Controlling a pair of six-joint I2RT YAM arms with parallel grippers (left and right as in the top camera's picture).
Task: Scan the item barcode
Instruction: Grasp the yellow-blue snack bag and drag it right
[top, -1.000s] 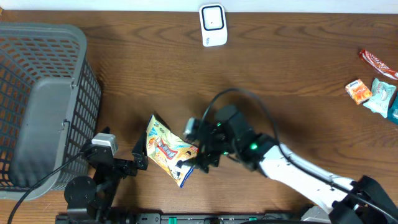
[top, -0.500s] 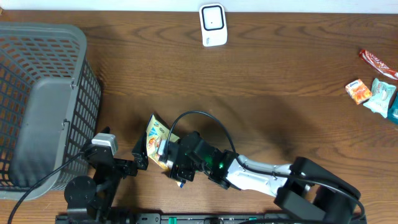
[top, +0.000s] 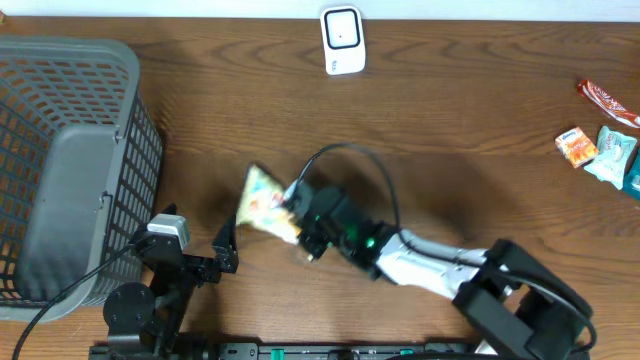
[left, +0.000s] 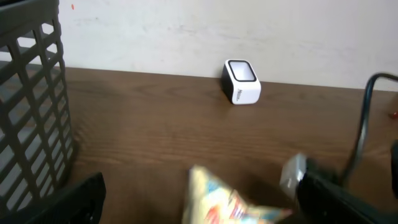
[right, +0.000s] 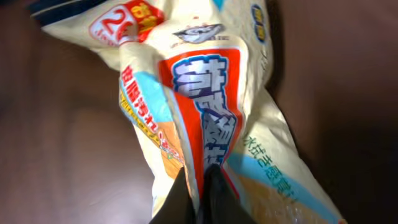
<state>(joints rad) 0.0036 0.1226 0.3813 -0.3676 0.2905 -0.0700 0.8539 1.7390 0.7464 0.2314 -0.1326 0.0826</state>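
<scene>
My right gripper's fingertips pinch a shallow fold of the packet. It should open and take a deeper hold (right: 219, 163) before I lift and turn the packet.
The item is a cream packet of cleaning wipes with red and blue print, blurred in the overhead view and lifted by its lower right edge. My right gripper (top: 298, 220) is shut on it. In the right wrist view the two black fingertips (right: 216, 186) pinch a fold of the packet (right: 205, 87) at the gripper (right: 200, 186). The white scanner (top: 342, 40) stands at the table's far edge, also seen upright in the left wrist view (left: 241, 82). My left gripper (top: 222, 255) stays open near the front edge, just left of the packet (left: 224, 202). No barcode shows.
A grey mesh basket (top: 60, 160) fills the left side, its wall close to the left gripper (left: 31, 118). Several small snack packs (top: 600, 150) and a red wrapper (top: 608, 100) lie at the far right. A black cable (top: 350, 155) loops over the right arm.
The right gripper reached over the packet, closed on it and raised it up and away from the front edge. The left arm has not moved.
</scene>
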